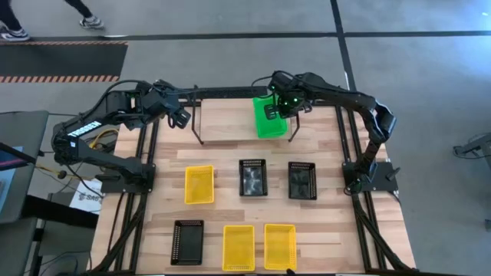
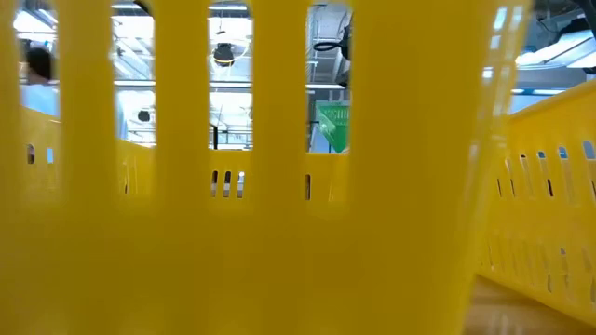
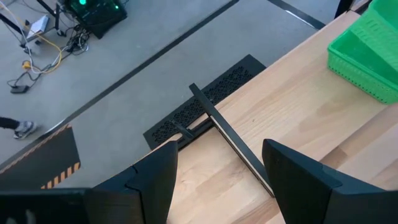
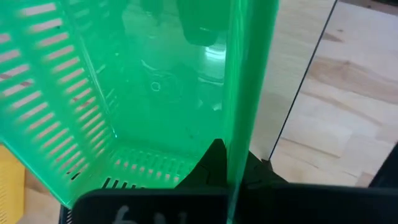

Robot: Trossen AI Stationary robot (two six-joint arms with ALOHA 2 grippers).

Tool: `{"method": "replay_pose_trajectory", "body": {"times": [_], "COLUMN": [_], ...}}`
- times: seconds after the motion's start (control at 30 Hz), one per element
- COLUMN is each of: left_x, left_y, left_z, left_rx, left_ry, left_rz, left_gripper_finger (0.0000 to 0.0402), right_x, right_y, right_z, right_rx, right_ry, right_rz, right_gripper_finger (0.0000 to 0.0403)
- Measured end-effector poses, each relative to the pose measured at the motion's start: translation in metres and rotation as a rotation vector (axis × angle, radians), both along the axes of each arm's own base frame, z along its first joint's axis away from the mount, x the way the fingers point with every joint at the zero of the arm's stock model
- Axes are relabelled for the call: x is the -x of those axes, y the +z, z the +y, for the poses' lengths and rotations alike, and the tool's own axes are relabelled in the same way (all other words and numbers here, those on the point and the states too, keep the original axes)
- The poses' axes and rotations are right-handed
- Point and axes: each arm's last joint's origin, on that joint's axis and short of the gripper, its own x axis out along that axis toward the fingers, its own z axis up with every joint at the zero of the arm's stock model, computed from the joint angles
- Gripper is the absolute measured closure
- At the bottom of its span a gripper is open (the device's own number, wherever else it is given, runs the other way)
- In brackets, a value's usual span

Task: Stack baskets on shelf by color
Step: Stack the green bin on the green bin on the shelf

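Note:
The robot's right gripper should release the green basket on the shelf, just inside the black end bar [image 1: 268, 125] closest to that gripper.
A green basket [image 1: 268, 119] is at the right end of the shelf [image 1: 201, 132], which stands at the table's far edge. My right gripper [image 1: 285, 103] is shut on it from above. In the left wrist view the green basket [image 3: 367, 53] shows beyond a black bar of the shelf [image 3: 230, 134]. My left gripper [image 1: 180, 116] hovers open over the shelf's left end, holding nothing. On the table nearer the front lie three yellow baskets [image 1: 199, 184] [image 1: 238, 247] [image 1: 280, 245] and three black baskets [image 1: 252, 177] [image 1: 302, 180] [image 1: 187, 241], each flat on its bottom. My right gripper pinches one upright side wall of the green basket [image 4: 249, 124] at its rim, with one finger [image 4: 214, 165] inside the basket and the other outside. The fingers point steeply down from above. Whether the basket's bottom rests on the shelf, I cannot tell.
A yellow basket [image 2: 279, 233] stands right in front of the low camera and blocks most of that view; a bit of green [image 2: 332, 126] shows through its slots. The table's black frame rails [image 1: 146, 153] run along both sides. A person's feet [image 1: 88, 19] show on the floor beyond.

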Motion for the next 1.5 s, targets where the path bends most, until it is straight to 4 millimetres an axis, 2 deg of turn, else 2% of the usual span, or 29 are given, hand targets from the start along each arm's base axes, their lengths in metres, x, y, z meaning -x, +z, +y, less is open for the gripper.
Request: {"method": "replay_pose_trajectory", "body": {"times": [0.4,0.7,0.87,1.13,1.5], "left_x": [0.0,0.0,0.0,0.0,0.0], "left_y": [0.0,0.0,0.0,0.0,0.0], "left_z": [0.0,0.0,0.0,0.0,0.0], "left_rx": [0.0,0.002,0.003,0.007,0.012], "left_ry": [0.001,0.005,0.005,0.015,0.027], "left_rz": [-0.001,-0.006,-0.006,-0.018,-0.031], "left_gripper_finger": [0.0178,0.0178,0.0178,0.0178,0.0178], "right_x": [0.002,0.001,0.001,0.001,0.001], "right_y": [-0.027,-0.026,-0.026,-0.026,-0.026], "right_z": [0.0,-0.008,-0.01,-0.009,-0.009], "right_rx": [-0.045,-0.015,-0.017,-0.001,0.007], "right_ry": [-0.005,-0.003,0.014,0.083,0.114], "right_rz": [0.018,-0.038,-0.042,-0.037,-0.032], "right_gripper_finger": [0.04,0.0399,0.038,0.0396,0.0296]}}
